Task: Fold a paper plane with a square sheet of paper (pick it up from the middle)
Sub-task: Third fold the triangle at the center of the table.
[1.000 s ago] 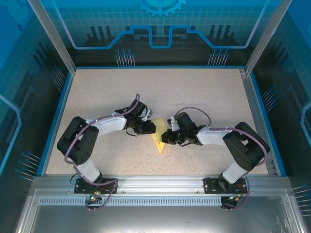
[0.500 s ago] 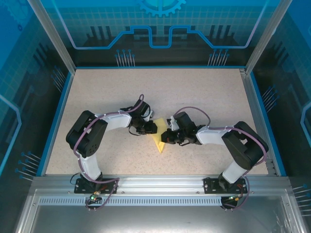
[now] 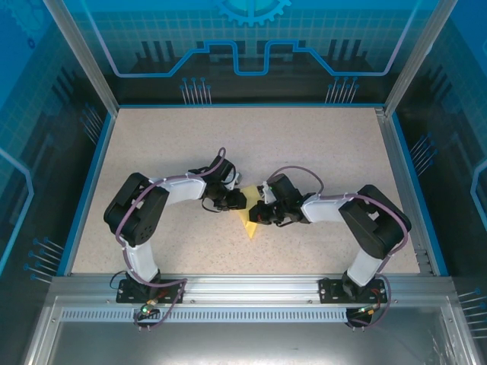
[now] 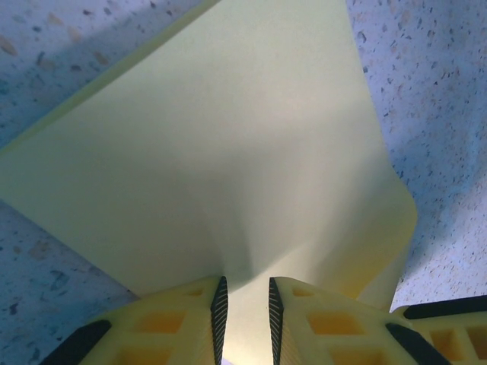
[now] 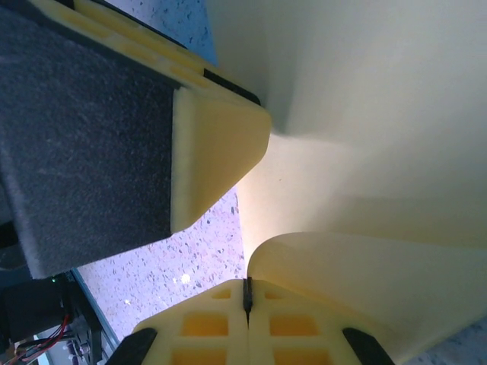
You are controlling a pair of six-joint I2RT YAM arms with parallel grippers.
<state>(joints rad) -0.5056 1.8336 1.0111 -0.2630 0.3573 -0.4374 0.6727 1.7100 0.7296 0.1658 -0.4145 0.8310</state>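
The paper's flap curls up where my right gripper pinches the end of the flap, so next I open that gripper and grip the flap farther in from its corner (image 5: pixel 327 285).
The square sheet of paper (image 3: pixel 248 223) is yellow and lies folded at the table's middle, mostly covered by both grippers. My left gripper (image 3: pixel 234 201) comes at it from the left, the right gripper (image 3: pixel 257 214) from the right. In the left wrist view the paper (image 4: pixel 228 152) spreads out ahead. The left gripper (image 4: pixel 243 304) rests on it with its pads a narrow gap apart. In the right wrist view the right gripper (image 5: pixel 246 293) is shut, with a curled flap of the paper (image 5: pixel 365 114) running into its seam. One of the left gripper's fingers (image 5: pixel 217 152) presses the sheet close by.
The speckled table (image 3: pixel 319 144) has a raised blue rim (image 3: pixel 85 190) on its left, back and right sides. A metal rail (image 3: pixel 243 285) with the arm bases runs along the near edge. Open tabletop lies behind and to both sides of the grippers.
The left arm's elbow has swung in and up. The right arm has pushed slightly left, so less yellow paper shows between the grippers. Both jaws stand as before.
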